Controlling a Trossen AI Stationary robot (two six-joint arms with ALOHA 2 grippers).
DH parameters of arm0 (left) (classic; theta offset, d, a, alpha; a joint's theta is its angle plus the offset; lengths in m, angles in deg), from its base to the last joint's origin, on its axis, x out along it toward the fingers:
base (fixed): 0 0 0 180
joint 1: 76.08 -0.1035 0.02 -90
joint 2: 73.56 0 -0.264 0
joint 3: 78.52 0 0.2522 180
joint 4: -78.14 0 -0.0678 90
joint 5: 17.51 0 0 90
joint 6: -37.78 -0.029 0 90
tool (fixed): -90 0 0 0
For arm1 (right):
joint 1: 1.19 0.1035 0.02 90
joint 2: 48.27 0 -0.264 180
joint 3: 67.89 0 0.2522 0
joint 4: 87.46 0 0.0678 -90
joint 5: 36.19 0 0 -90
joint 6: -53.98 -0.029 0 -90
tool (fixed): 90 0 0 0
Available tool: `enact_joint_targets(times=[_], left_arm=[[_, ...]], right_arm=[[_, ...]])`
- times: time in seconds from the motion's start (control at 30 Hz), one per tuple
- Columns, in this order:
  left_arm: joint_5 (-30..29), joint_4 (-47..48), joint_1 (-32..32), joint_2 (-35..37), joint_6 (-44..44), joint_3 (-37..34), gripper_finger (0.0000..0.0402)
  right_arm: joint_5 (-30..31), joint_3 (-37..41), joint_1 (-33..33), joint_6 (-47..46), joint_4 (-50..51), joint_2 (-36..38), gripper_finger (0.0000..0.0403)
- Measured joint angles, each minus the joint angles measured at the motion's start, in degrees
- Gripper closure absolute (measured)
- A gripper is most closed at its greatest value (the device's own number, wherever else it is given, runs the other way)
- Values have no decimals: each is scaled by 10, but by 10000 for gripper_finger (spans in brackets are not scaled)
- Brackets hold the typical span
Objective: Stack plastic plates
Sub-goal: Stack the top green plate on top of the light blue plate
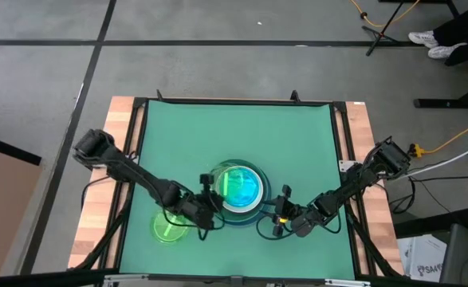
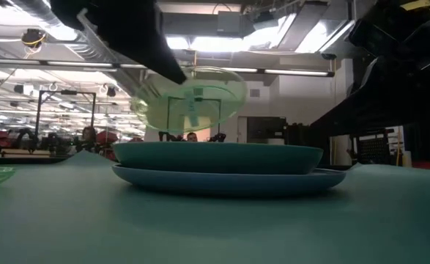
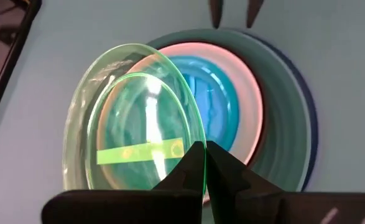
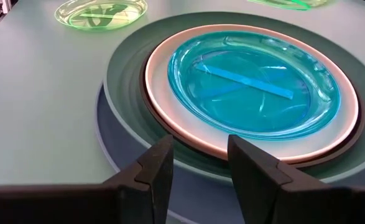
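Next, my left gripper sets the lime-green plate down flat and lets it go on the translucent cyan plate (image 1: 239, 186) (image 3: 178, 119) at the top of the stack. The lime-green plate is tilted over the stack now.
A stack of plates (image 1: 239, 190) sits mid-table: blue (image 4: 107, 146) at the bottom, then dark green (image 4: 123, 68), a white one (image 4: 160, 93) and a translucent cyan one (image 4: 250, 81) on top. My left gripper (image 1: 208, 199) is shut on a lime-green translucent plate (image 3: 132, 130), held tilted over the stack's left side (image 2: 193, 99). A second lime-green plate (image 1: 168, 229) lies flat on the mat, left of and nearer than the stack. My right gripper (image 4: 201, 165) is open, low at the stack's right near rim, touching nothing. My left gripper pinches the lime-green plate's rim (image 3: 198, 140) between its two fingers (image 3: 232, 174), one on each face, coming slanting down from the table's left side. The plate is lifted clear of the stack (image 2: 218, 165) and stands steeply tilted above it.
The green mat (image 1: 297, 135) has free room on its far half and to the right. Wooden table strips (image 1: 122, 143) flank the mat. The right gripper's fingertips (image 3: 235, 12) show beyond the stack in the left wrist view. A person's shoes (image 1: 437, 44) are on the floor at far right.
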Motion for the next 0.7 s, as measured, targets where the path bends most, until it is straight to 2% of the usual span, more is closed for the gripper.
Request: enact_joint_targets(times=[0.3, 0.53, 0.7], left_arm=[[13, -60, -4, -68, -56, 33, 399], [26, -123, -13, -86, -79, 34, 399], [27, -124, -20, -95, -96, 34, 399]], right_arm=[[0, 0, 0, -9, 1, 0, 260], [0, 0, 0, -10, 4, 0, 260], [-14, 0, 0, -11, 4, 0, 260]])
